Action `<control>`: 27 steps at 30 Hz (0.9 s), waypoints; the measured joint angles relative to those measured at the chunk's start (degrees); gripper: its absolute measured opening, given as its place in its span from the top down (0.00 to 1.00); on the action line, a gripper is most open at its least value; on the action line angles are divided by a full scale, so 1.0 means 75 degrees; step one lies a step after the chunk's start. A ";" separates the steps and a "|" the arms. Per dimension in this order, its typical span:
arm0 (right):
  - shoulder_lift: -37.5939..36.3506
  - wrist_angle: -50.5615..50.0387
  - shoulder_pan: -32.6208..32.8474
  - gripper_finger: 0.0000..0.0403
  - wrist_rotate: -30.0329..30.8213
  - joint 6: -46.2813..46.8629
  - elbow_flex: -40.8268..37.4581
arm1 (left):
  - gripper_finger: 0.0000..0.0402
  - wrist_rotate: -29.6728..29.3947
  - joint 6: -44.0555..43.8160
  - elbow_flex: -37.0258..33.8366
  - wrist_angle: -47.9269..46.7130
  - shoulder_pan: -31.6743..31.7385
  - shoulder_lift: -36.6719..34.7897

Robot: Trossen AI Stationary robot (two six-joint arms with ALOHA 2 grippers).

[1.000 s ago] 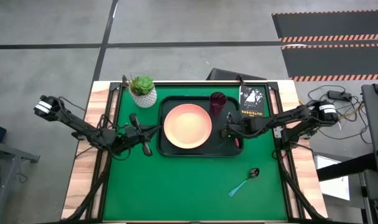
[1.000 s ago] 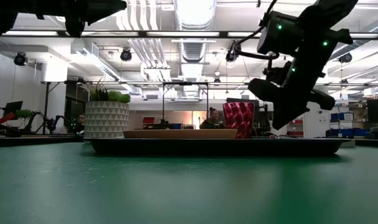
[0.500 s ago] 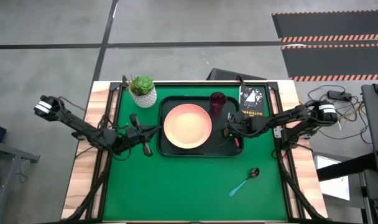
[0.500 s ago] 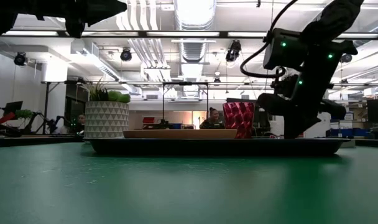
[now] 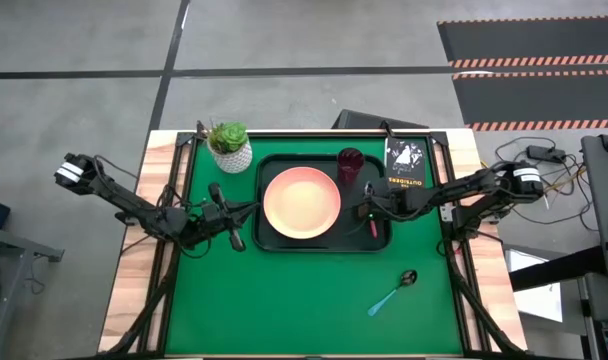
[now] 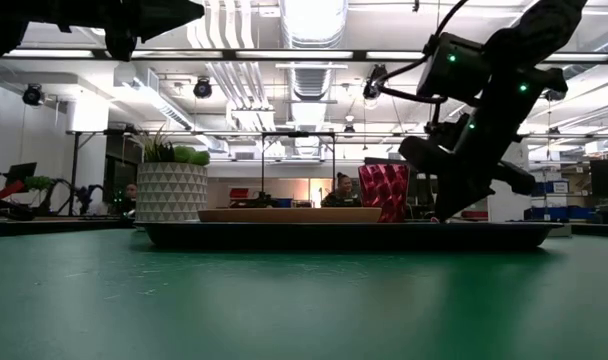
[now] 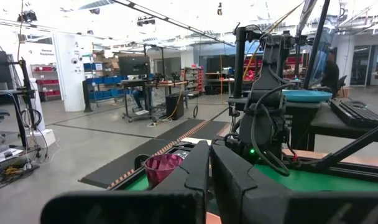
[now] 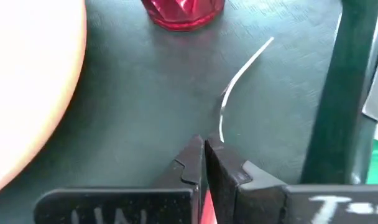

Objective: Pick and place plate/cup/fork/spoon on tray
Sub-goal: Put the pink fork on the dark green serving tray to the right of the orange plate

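Note:
The fork is on the plate's side by the cup, so next my right gripper takes the fork's handle (image 5: 373,229) and brings its metal end to my left gripper.
The dark tray (image 5: 274,240) lies mid-table with the salmon-pink plate (image 5: 302,202) and the maroon cup (image 5: 350,165) on it. My right gripper (image 5: 368,214) is low over the tray's right part, between the plate and the right rim, shut on the pink-handled fork (image 5: 374,228). In the right wrist view the fork's metal end (image 8: 257,53) reaches out toward the cup (image 8: 183,12). The blue-handled spoon (image 5: 394,292) lies on the green mat at the near right. My left gripper (image 5: 246,212) waits shut just left of the tray. My right gripper pinches the fork between its two fingers where the metal neck (image 8: 221,132) meets the pink handle (image 8: 207,211). The fingers slant down from the table's right and the fork runs across them. Its metal end is low over the tray floor; whether it touches, I cannot tell.
A white pot with a green plant (image 5: 230,147) stands at the tray's far left corner. A small black booklet (image 5: 405,165) lies right of the cup. The green mat (image 5: 284,300) in front of the tray is bare except for the spoon.
My right gripper, shut on the fork, has dipped toward the tray floor and tipped back up a little, staying between plate and right rim. The fork's handle has shifted slightly toward the plate.

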 joint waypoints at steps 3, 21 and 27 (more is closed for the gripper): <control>-0.0142 -0.0106 -0.0157 0.98 -0.0147 -0.0206 0.0005 | 1.00 -0.0002 0.0000 0.0000 0.0000 0.0000 0.0000; -0.0460 -0.0565 -0.0387 0.67 -0.1625 -0.0157 0.0036 | 1.00 -0.0003 0.0019 0.0000 -0.0061 0.0000 0.0000; -0.0091 -0.0535 -0.0326 0.62 -0.1681 -0.0151 0.0022 | 1.00 -0.0003 0.0020 0.0000 -0.0101 0.0003 0.0000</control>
